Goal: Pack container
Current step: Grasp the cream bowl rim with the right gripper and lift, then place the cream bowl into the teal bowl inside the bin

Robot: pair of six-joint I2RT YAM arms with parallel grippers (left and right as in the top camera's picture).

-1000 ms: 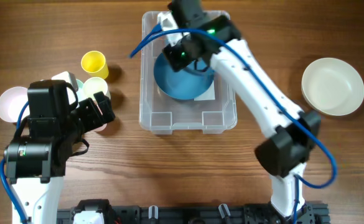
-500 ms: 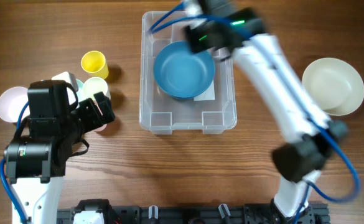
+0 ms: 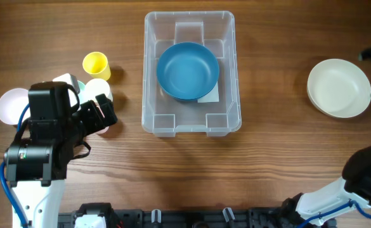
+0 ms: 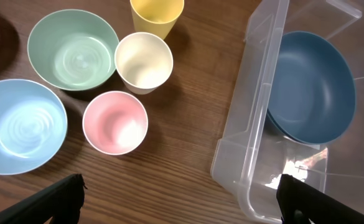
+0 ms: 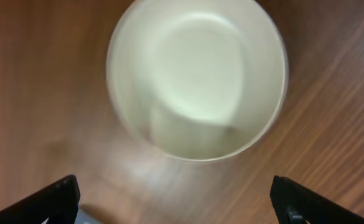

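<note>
My right gripper will close on the right side of the cream bowl's rim (image 3: 351, 116), the side that faces away from the clear bin.
The clear container (image 3: 149, 76) stands at the table's top centre with a dark blue bowl (image 3: 188, 71) lying inside it over the white label. My right gripper (image 5: 178, 204) is open and empty, hovering above a cream bowl (image 5: 197, 78). In the overhead view only a dark part of that gripper shows at the right edge, beside the cream bowl (image 3: 338, 87). My left gripper (image 4: 182, 205) is open and empty over bare wood, between the cups and the container (image 4: 256, 118). The blue bowl (image 4: 312, 87) shows through the container's wall.
Left of the container stand a yellow cup (image 4: 157, 14), a cream cup (image 4: 144, 61), a pink cup (image 4: 115, 121), a green bowl (image 4: 73, 48) and a light blue bowl (image 4: 17, 124). A pale pink bowl (image 3: 11, 104) sits at the far left.
My right gripper opened, left the blue bowl in the container and swung away right to above the cream bowl. The left arm has not moved.
</note>
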